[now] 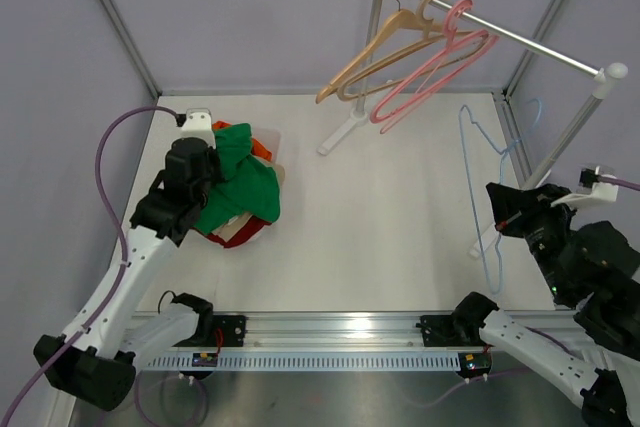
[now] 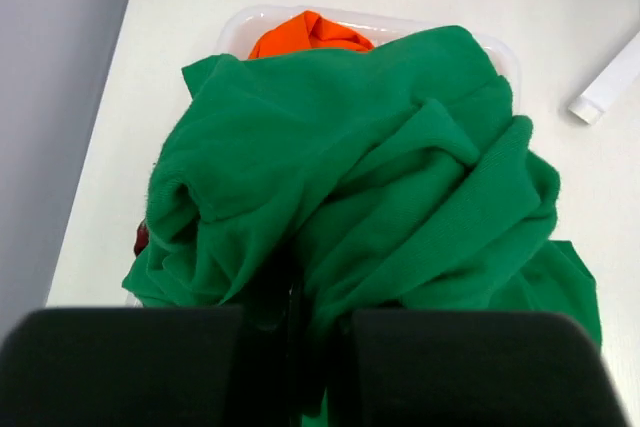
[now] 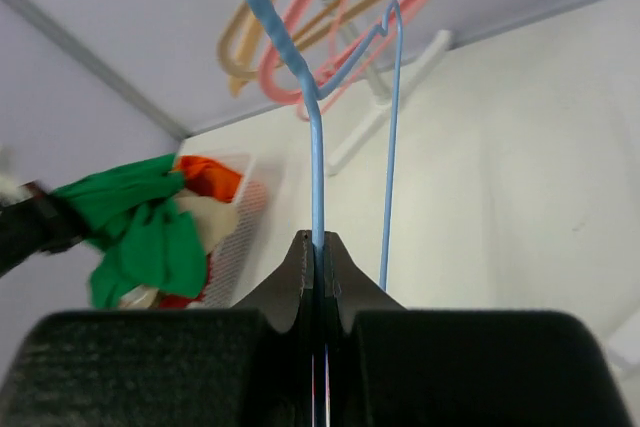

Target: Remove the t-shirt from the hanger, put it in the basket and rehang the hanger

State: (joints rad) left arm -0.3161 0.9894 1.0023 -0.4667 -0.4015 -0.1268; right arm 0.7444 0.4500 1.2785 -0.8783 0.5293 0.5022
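My right gripper needs to let go of the robot's blue wire hanger on the white rack's rail, hanging just beside the pink hangers (image 1: 475,89).
The green t-shirt (image 1: 240,182) lies bunched on top of a white basket of clothes at the left; it fills the left wrist view (image 2: 380,197). My left gripper (image 1: 205,172) is shut on a fold of the t-shirt (image 2: 300,297), right over the basket. My right gripper (image 1: 500,209) is shut on the bare blue wire hanger (image 1: 478,177) at the right, holding it upright above the table; the wire (image 3: 318,167) runs up from between the closed fingers (image 3: 335,272). The hanger carries no cloth.
A white basket (image 2: 245,22) holds orange, cream and red clothes (image 1: 262,147). A white rack (image 1: 500,32) at the back carries a tan hanger (image 1: 385,42) and pink hangers (image 1: 440,67); its foot (image 1: 345,132) stands on the table.
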